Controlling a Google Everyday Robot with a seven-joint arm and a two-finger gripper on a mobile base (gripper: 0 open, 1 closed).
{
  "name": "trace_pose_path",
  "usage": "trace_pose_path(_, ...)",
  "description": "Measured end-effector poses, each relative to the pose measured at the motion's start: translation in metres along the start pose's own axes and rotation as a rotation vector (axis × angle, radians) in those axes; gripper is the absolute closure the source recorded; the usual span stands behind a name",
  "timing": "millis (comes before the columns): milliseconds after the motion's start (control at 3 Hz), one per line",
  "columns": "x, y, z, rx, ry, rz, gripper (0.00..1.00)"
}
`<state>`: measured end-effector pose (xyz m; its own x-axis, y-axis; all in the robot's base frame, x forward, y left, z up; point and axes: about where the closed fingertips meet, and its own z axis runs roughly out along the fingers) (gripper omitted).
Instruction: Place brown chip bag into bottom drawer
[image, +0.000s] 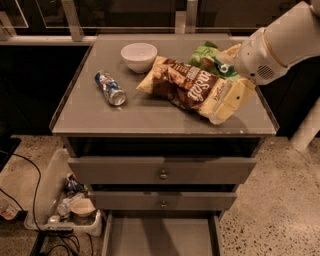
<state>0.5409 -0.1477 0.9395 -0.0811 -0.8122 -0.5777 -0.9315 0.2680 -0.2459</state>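
My gripper grips the brown chip bag next at its middle (193, 88), between the bag's pale ends.
The brown chip bag (185, 85) lies flat on the grey cabinet top (95, 117), right of middle, its pale yellow-tan ends pointing left and right. My gripper (235, 102) comes in from the upper right on the white arm and is held open above the bag's right end, not yet touching it. The bottom drawer (160, 239) is pulled open at the base of the cabinet, and its flat grey inside shows.
A green chip bag (207, 57) lies behind the brown one, under my arm. A white bowl (138, 55) and a tipped blue can (110, 88) sit on the left. Two knobbed drawers (162, 172) are shut. A bin of trash (70, 205) stands on the floor at left.
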Motion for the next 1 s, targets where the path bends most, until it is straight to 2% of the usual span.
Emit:
trace_pose_path(333,-0.007,-0.018,0.022,0.016,-0.039,0.003,0.00)
trace_pose_path(1000,-0.004,-0.045,0.075,-0.010,-0.069,0.055,0.00)
